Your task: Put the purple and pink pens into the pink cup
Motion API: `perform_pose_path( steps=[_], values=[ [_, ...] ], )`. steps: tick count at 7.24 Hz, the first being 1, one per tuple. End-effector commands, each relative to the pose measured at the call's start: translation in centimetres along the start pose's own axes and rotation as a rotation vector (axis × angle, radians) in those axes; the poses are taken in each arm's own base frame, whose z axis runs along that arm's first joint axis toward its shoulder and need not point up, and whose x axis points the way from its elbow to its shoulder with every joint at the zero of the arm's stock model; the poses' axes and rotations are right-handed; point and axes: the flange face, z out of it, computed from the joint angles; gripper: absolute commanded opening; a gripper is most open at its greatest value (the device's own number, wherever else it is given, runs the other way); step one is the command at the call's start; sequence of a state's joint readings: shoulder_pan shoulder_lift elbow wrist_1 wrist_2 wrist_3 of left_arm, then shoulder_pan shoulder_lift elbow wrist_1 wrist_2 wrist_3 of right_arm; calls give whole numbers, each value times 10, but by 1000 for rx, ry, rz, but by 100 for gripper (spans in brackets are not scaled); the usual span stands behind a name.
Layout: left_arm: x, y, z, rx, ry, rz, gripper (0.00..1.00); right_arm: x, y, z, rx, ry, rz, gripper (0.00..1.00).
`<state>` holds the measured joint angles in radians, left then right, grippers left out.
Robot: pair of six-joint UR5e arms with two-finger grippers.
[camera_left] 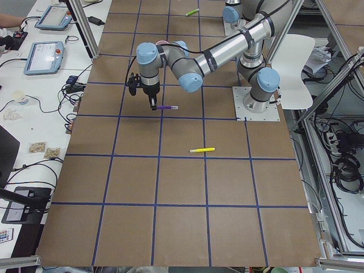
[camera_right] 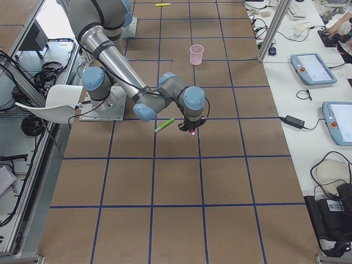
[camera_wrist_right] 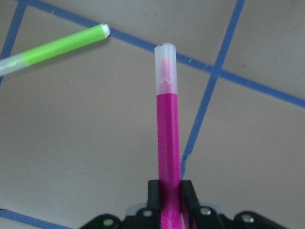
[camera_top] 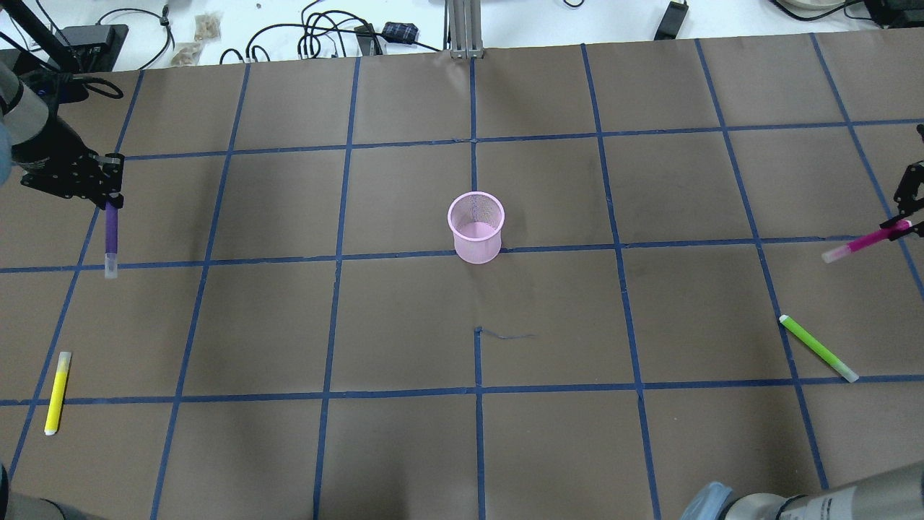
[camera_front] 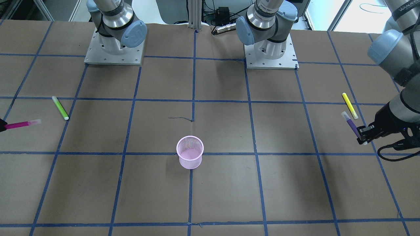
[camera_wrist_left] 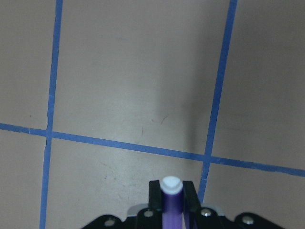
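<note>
My right gripper needs to let go of the pink pen inside the pink mesh cup [camera_front: 186, 151], leaning on the cup's rim facing the green pen.
The pink mesh cup [camera_top: 476, 226] stands upright at the table's middle; it also shows in the front view [camera_front: 190, 152]. My left gripper [camera_top: 110, 205] is shut on the purple pen [camera_top: 111, 238] at the far left, held above the table; the pen also shows in the front view [camera_front: 351, 126] and the left wrist view [camera_wrist_left: 171, 205]. My right gripper [camera_top: 904, 225] is shut on the pink pen [camera_top: 863, 242] at the far right edge, also seen in the right wrist view [camera_wrist_right: 167, 138]. Both grippers are far from the cup.
A yellow pen [camera_top: 57, 392] lies on the table near the left arm. A green pen [camera_top: 818, 347] lies near the right arm, also in the right wrist view [camera_wrist_right: 55, 46]. Both arm bases [camera_front: 270, 54] stand at the robot's edge. Cables lie beyond the far edge.
</note>
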<state>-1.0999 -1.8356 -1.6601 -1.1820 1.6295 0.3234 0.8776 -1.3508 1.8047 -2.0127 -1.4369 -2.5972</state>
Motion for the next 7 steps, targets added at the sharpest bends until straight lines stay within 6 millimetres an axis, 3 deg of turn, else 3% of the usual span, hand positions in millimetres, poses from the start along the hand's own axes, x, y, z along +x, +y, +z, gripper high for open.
perform_pose_path(
  steps=[1, 4, 6, 7],
  values=[
    [1, -2, 5, -8, 2, 1, 0, 64, -106, -36, -58, 34, 4, 13],
    [2, -2, 5, -6, 3, 4, 0, 127, -277, -45, -143, 46, 18, 14],
    [9, -2, 1, 1, -1, 14, 0, 158, -363, -54, -239, 84, 40, 14],
    [9, -2, 1, 3, -2, 14, 0, 172, -397, -46, -246, 94, 92, 14]
  ],
)
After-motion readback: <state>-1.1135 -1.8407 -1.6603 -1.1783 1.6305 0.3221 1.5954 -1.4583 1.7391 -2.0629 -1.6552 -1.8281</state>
